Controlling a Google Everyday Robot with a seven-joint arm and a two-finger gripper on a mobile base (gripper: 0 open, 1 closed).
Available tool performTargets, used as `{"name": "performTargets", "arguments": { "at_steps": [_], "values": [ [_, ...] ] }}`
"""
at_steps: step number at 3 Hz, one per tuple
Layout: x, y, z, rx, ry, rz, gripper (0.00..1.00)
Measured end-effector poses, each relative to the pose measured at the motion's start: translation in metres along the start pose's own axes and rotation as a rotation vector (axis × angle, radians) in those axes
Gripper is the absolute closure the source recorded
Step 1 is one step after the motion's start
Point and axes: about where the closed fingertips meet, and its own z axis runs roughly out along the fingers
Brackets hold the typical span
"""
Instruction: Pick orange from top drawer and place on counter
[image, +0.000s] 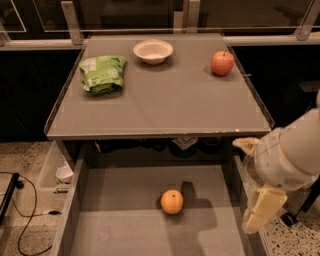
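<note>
The robot's gripper should next move to the orange's middle (172, 202), down in the open top drawer, and close there.
The orange (172, 201) lies on the flat grey bottom of the open top drawer (125, 225), near its middle. The counter (165, 105) is the grey tabletop above and behind the drawer. My gripper (263, 209), cream-coloured, hangs from the white arm (292, 157) at the right, over the drawer's right wall. It is to the right of the orange, well apart from it, and holds nothing that I can see.
On the counter are a green bag (102, 73) at the left, a white bowl (153, 51) at the back middle and a red apple (222, 63) at the back right. A black cable (22, 210) lies on the floor at the left.
</note>
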Motion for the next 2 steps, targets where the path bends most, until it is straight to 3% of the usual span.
{"name": "performTargets", "arguments": {
  "at_steps": [1, 2],
  "values": [
    [0.0284, 0.0169, 0.0625, -0.023, -0.055, -0.010, 0.00],
    [0.0278, 0.0175, 0.0645, -0.025, -0.056, -0.014, 0.00]
  ]
}}
